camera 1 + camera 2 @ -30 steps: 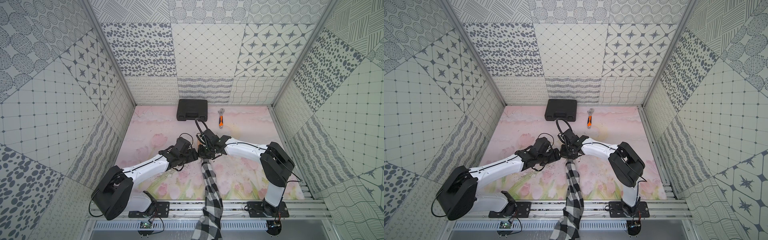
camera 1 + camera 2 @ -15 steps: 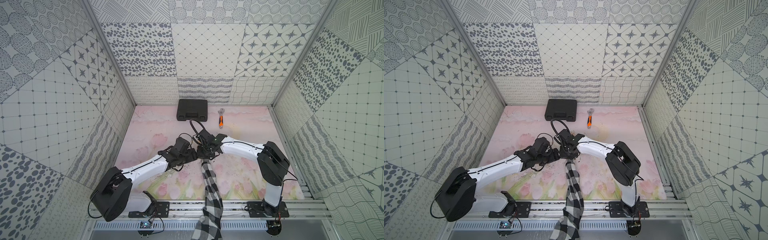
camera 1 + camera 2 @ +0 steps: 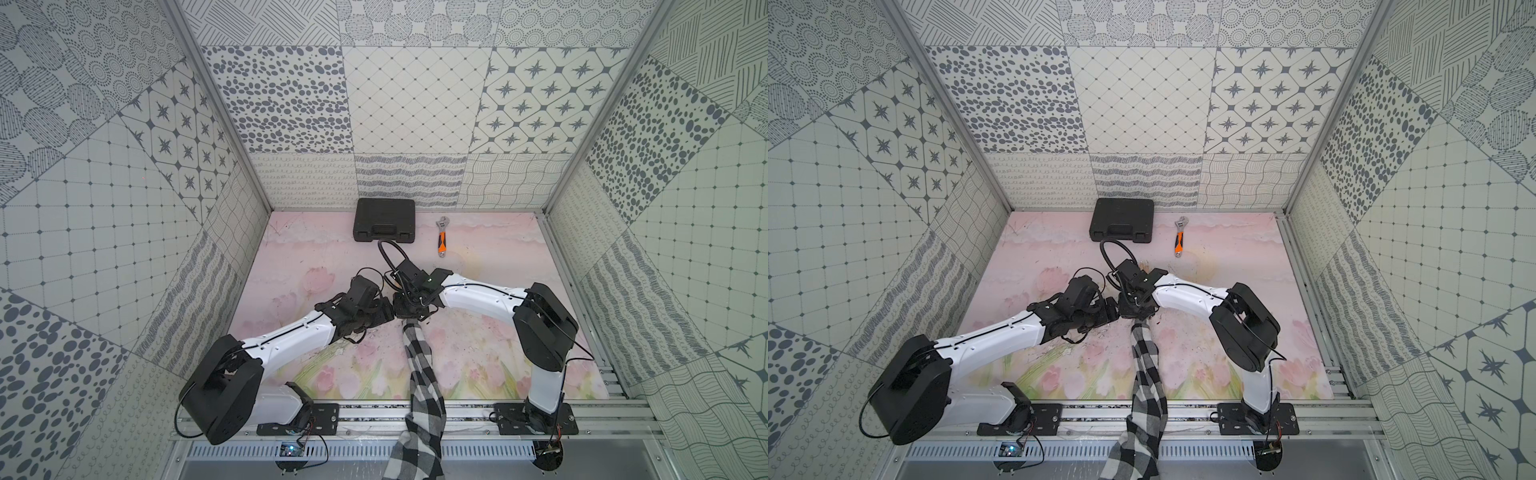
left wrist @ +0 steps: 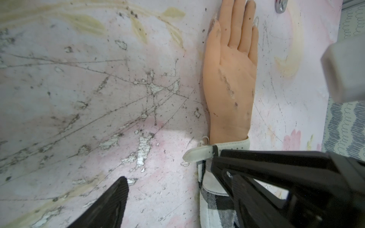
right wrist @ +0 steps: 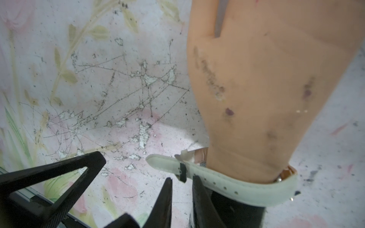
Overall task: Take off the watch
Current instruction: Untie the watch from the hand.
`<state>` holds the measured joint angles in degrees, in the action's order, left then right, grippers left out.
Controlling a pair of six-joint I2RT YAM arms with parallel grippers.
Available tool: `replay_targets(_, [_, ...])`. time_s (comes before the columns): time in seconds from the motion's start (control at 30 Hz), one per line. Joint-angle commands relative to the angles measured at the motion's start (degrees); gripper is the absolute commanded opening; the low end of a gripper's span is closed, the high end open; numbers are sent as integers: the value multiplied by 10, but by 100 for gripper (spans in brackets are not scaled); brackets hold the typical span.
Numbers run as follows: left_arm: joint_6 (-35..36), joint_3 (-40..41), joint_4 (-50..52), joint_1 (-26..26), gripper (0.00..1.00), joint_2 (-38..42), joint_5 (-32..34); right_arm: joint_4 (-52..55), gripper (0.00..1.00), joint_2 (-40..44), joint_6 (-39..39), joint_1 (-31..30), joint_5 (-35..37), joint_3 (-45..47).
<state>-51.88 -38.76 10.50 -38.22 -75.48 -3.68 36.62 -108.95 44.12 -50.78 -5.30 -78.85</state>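
The black keeper loop on the strap sits between the fingertips of my right gripper, so next my right gripper should close on the loop and slide it toward the strap's tip, before it opens, turns, and pinches the strap over the wrist (image 5: 231, 187).
The watch (image 5: 237, 187) is strapped round the mannequin wrist; only its pale white strap shows, and its face is hidden. The strap's loose tail (image 4: 197, 156) sticks out sideways over the mat. My right gripper (image 5: 181, 177) stands slightly open, its tips just under the strap's black keeper loop (image 5: 182, 173), with nothing pinched. My left gripper (image 4: 167, 169) is wide open: one finger (image 4: 276, 177) lies over the checked sleeve (image 4: 213, 201) at the wrist, the other finger (image 4: 112, 201) hangs over bare mat. In both top views the two grippers (image 3: 384, 318) (image 3: 405, 309) meet over the wrist.
The checked sleeve (image 3: 419, 374) runs from the wrist over the front rail. A black case (image 3: 384, 220) and an orange-handled wrench (image 3: 442, 239) lie by the back wall. The mannequin hand (image 4: 231, 69) lies flat, fingers toward the back. Patterned walls close in three sides.
My right gripper has shifted slightly to the left, toward the left gripper. The left arm has moved very slightly to the left.
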Motion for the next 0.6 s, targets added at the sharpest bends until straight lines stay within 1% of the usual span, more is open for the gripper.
replay_targets(0.0, [-3,4,-14,3,84,6,7,-14,21,-14,1,-3,-4,-20])
replay_targets(0.3, [-5,9,-16,3,84,8,7,-17,17,-24,1,-3,-6,-27])
replay_targets(0.57, [-4,11,-17,5,84,11,8,-5,13,-33,1,-3,10,-29])
